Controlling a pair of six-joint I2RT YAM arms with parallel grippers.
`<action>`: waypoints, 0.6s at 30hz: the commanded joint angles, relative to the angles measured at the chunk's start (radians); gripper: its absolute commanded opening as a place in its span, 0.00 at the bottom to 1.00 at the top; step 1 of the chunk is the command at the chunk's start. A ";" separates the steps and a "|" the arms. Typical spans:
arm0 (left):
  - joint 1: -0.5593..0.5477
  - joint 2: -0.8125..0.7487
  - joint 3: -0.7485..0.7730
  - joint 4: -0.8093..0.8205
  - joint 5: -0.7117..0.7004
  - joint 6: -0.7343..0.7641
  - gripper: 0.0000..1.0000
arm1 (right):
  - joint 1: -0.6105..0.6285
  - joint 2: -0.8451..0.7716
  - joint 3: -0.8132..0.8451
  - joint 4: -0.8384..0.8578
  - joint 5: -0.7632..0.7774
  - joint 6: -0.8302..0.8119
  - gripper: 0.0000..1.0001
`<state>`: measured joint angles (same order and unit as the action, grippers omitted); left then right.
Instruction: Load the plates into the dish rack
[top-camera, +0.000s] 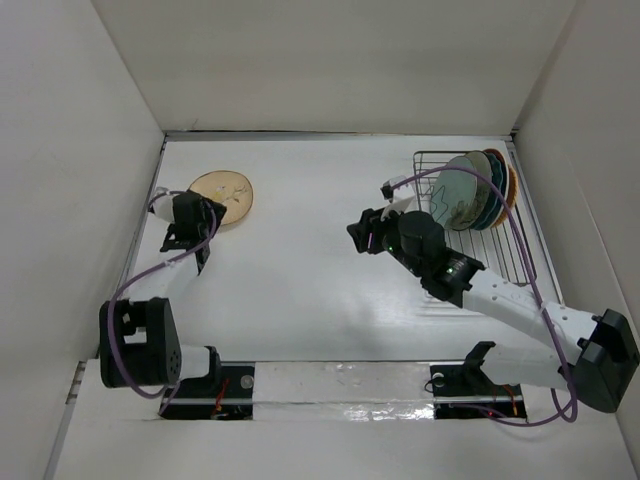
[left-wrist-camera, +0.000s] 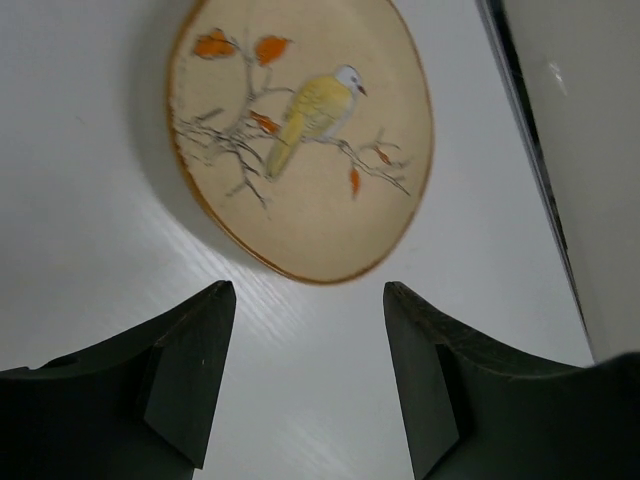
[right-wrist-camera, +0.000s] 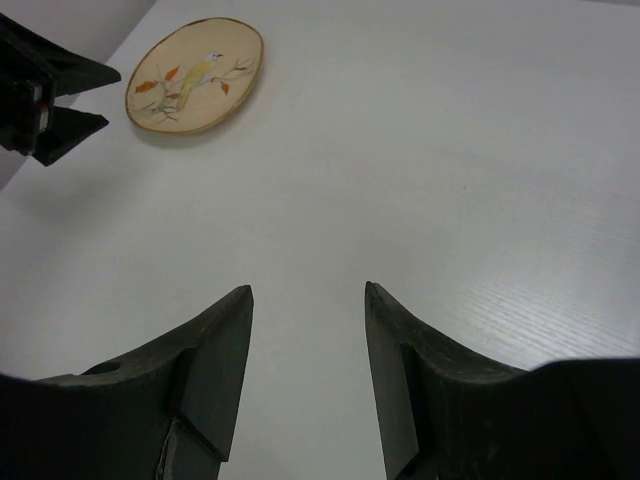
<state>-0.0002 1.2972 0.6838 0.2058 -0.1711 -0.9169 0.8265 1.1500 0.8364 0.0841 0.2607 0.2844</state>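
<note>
Next, my left gripper closes on the near edge of the tan plate (top-camera: 212, 216) (left-wrist-camera: 229, 234), at a spot close to the painted bird's tail.
A tan plate with a bird on a branch (top-camera: 221, 196) lies flat on the white table at the back left. In the left wrist view this plate (left-wrist-camera: 300, 130) sits just beyond my open left gripper (left-wrist-camera: 310, 290), not touching it and with nothing between its fingers. The left gripper (top-camera: 207, 213) hovers at the plate's near-left edge. At the right stands the silver wire dish rack (top-camera: 500, 250), with several plates (top-camera: 465, 195) upright in its far end. My right gripper (top-camera: 357, 232) is left of the rack, pointing left. It stands open and empty (right-wrist-camera: 308, 290), and far ahead of it lies the tan plate (right-wrist-camera: 195, 75).
White walls close in the table on the left, back and right. The left wall runs close beside the tan plate. The right arm's purple cable (top-camera: 520, 215) loops over the rack. The left gripper's dark fingers (right-wrist-camera: 50, 100) show at the left edge of the right wrist view.
</note>
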 joint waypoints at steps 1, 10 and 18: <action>0.104 0.069 0.017 0.067 0.044 -0.025 0.57 | 0.008 -0.032 -0.006 0.066 -0.031 0.006 0.54; 0.200 0.296 0.075 0.101 0.120 -0.034 0.55 | -0.001 -0.024 -0.003 0.059 -0.046 -0.001 0.55; 0.200 0.453 0.160 0.176 0.211 -0.060 0.46 | -0.020 -0.004 0.001 0.057 -0.054 -0.002 0.55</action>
<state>0.1978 1.7248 0.8112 0.3355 -0.0040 -0.9565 0.8204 1.1416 0.8341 0.0860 0.2138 0.2848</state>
